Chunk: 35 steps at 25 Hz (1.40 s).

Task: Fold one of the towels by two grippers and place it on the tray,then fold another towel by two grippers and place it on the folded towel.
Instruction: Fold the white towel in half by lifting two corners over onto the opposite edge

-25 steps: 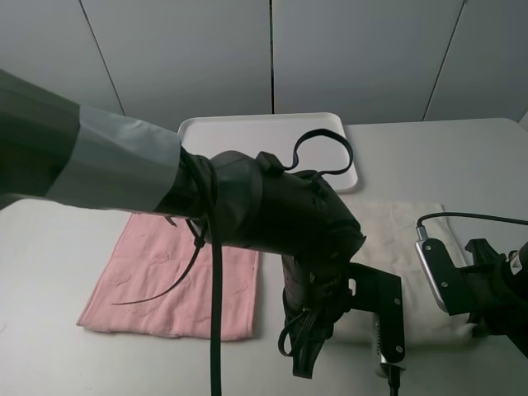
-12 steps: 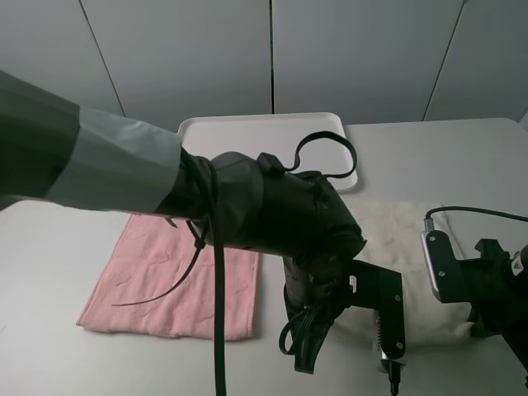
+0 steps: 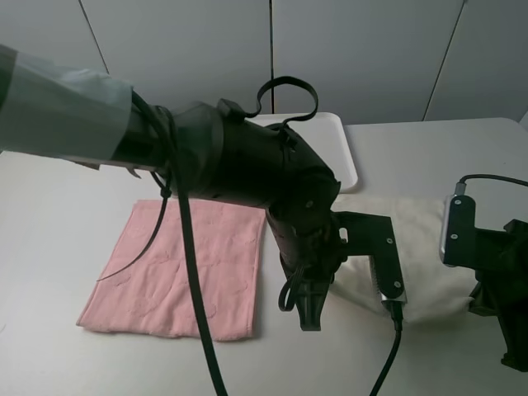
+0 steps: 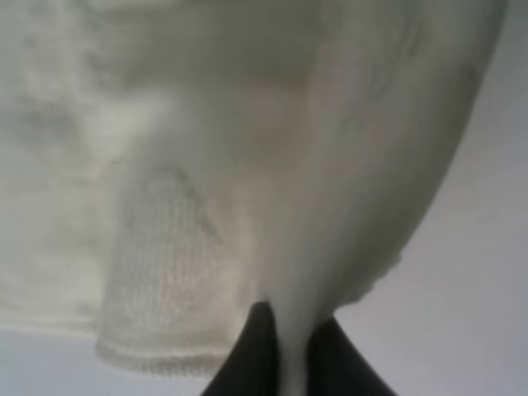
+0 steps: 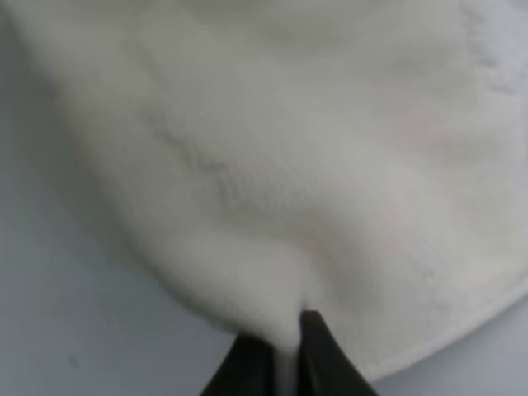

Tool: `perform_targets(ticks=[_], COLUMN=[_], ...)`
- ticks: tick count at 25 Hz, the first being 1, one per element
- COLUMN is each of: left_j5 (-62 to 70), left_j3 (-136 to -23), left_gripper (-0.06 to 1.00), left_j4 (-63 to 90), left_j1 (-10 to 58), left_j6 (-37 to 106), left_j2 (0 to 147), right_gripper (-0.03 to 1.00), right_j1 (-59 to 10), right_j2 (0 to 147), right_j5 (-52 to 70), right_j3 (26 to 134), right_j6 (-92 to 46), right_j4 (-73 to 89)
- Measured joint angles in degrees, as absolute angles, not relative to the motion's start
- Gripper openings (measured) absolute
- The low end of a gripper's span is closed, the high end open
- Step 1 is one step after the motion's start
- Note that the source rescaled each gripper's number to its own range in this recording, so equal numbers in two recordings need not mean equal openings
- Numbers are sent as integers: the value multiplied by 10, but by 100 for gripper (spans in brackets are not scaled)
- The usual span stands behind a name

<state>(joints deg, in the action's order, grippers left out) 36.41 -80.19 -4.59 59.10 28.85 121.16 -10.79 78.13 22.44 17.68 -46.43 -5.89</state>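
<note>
My right gripper will let go of the cream-white towel's raised corner on the towel's far corner (image 3: 435, 200), away from the tray.
The cream-white towel (image 3: 425, 256) lies right of centre, its near edge raised off the table and sagging between my two arms. My left gripper (image 4: 287, 351) is shut on the towel (image 4: 272, 165) at its near left corner; in the high view the bulky left arm (image 3: 280, 198) hides the fingertips. My right gripper (image 5: 285, 351) is shut on the near right part of the towel (image 5: 313, 165); the right arm (image 3: 495, 264) stands at the right edge. The pink towel (image 3: 186, 264) lies flat on the left. Behind, the white tray (image 3: 342, 148) is partly hidden by the left arm.
Black cables (image 3: 186, 272) loop off the left arm across the pink towel and down the front. A wrist camera bracket (image 3: 381, 252) overhangs the cream towel. Grey wall panels close off the back of the white table (image 3: 437, 157).
The left gripper has shut on the cream towel's near corner. Both arms have moved up and toward the back, lifting the towel's near edge off the table.
</note>
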Motion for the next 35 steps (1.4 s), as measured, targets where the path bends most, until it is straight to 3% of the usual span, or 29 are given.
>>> perform_targets(ticks=[9, 18, 26, 35], left_j5=[321, 286, 316, 319], left_j3=[-802, -817, -881, -882], left_gripper=[0, 0, 0, 0], left_j4=[3, 15, 16, -8], left_j1=[539, 495, 480, 480], left_j6=[280, 185, 163, 126], left_j2=[1187, 1187, 1206, 1222], right_gripper=[0, 0, 0, 0], right_j1=[-108, -108, -108, -108], right_j2=[748, 748, 796, 885], right_j5=[201, 172, 166, 144], right_j3=[237, 265, 275, 348], right_j6=[-245, -94, 119, 176], right_j4=[-53, -53, -150, -173])
